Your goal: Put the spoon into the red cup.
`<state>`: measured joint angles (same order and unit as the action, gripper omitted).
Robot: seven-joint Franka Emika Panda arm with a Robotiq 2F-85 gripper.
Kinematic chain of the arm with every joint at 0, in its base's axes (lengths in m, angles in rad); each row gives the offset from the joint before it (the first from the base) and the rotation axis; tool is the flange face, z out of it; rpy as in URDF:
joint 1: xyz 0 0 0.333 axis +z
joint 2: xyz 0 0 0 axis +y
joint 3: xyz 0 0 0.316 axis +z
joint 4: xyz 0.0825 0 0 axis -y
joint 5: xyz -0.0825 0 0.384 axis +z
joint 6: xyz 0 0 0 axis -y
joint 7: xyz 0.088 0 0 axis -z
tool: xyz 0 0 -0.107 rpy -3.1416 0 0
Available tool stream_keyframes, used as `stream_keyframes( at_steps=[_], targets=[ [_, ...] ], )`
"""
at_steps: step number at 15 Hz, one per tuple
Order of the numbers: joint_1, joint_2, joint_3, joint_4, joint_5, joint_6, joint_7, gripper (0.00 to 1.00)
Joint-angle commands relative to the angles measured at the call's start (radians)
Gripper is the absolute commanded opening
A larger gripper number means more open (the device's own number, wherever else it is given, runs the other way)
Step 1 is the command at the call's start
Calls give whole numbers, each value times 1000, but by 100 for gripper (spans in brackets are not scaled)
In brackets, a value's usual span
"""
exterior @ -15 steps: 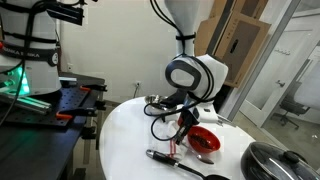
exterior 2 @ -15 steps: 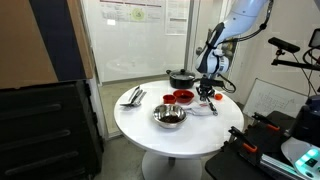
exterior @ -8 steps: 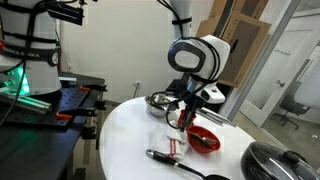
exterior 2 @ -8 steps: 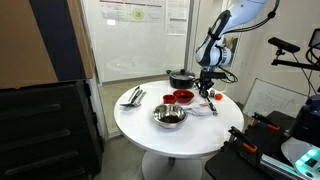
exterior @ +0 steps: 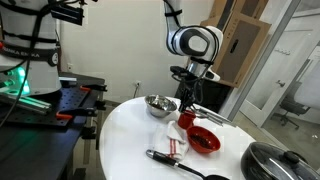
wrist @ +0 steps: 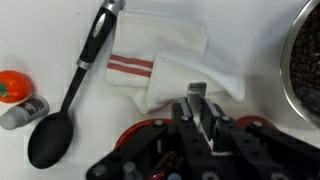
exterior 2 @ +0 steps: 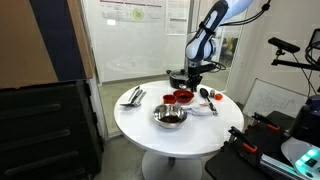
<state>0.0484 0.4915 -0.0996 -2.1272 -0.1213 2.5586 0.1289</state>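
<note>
The robot's gripper will release the spoon inside the red cup (exterior: 185, 114), between the steel bowl and the shallow red bowl.
My gripper (wrist: 196, 110) is shut on the handle of a slim metal spoon (wrist: 197, 92), which sticks out between the pads. In both exterior views the gripper (exterior: 187, 100) (exterior 2: 193, 83) hangs above the small upright red cup (exterior: 186, 121) (exterior 2: 169, 98), apart from it. In the wrist view a red rim (wrist: 140, 130) shows on both sides under the gripper; I cannot tell whether it is the cup or the bowl. The spoon's bowl end is hidden.
A shallow red bowl (exterior: 203, 140) (exterior 2: 183, 96) and a steel bowl (exterior: 160, 104) (exterior 2: 169, 116) flank the cup. A white striped cloth (wrist: 170, 60), a black ladle (wrist: 60, 120), an orange object (wrist: 10, 85) and a dark lidded pot (exterior: 275, 160) lie nearby. Some utensils sit apart.
The gripper has risen from the cloth with the spoon and moved over toward the red cup. The steel bowl is now uncovered in the exterior view.
</note>
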Motion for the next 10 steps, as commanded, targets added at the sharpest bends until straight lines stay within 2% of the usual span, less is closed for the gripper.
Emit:
stream_keyframes(
  at_steps=[1, 6, 7, 10],
  targets=[
    [7, 0, 6, 14, -22, -23, 0, 16],
    [14, 0, 7, 33, -43, -50, -12, 16],
    [14, 0, 6, 33, -43, -50, -13, 4],
    [7, 2, 23, 79, -52, -194, -86, 4]
  ],
)
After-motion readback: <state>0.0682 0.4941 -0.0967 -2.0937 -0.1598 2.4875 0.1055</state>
